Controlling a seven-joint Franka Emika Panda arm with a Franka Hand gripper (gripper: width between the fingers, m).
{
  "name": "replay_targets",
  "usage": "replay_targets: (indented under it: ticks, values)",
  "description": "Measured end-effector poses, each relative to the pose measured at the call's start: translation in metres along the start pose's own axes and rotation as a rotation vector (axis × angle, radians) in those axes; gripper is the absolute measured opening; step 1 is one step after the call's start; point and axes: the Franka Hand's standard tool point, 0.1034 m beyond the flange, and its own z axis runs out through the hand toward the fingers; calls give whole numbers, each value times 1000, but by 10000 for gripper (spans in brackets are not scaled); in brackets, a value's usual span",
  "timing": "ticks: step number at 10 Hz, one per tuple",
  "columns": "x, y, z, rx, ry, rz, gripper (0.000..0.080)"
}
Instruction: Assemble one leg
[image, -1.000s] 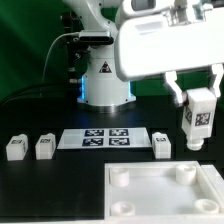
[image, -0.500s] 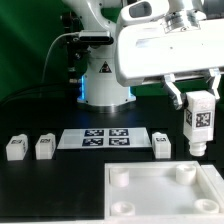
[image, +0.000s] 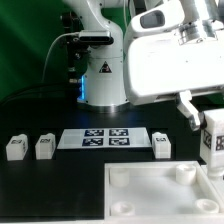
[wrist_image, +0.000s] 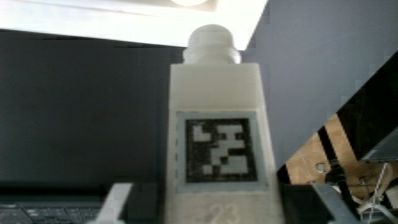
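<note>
I will let go of the white leg standing upright in the tray-like piece's near corner socket (image: 206, 205) farthest from the paired legs.
My gripper (image: 212, 128) is shut on a white leg (image: 215, 148) with a black-and-white tag. It holds the leg upright at the exterior view's right edge, above the near right corner of the large white tray-like piece (image: 150, 195). In the wrist view the held leg (wrist_image: 217, 120) fills the middle, peg end pointing away, with my fingers (wrist_image: 134, 205) on both its sides. Three more legs lie on the table: two at the exterior view's left, one (image: 16, 148) beside the other (image: 44, 147), and one (image: 162, 145) right of the marker board.
The marker board (image: 107, 138) lies flat at the middle of the black table. The arm's base (image: 103, 82) stands behind it. The tray-like piece has round corner sockets (image: 184, 171).
The gripper has carried the leg towards the exterior view's right and lower, from beside the tray's far edge to over its near right corner.
</note>
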Motion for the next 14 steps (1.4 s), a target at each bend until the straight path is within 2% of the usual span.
replay_targets:
  ticks: [2,3,9,10,14]
  values:
    - [-18,-1,17,-1,7,4,292]
    - [-22,1,20,-2,-1,5,293]
    - [-35,10,30,-10,-14,8,294]
    - [-41,10,33,-9,-25,10,294]
    - [-46,6,34,-17,3,17,294]
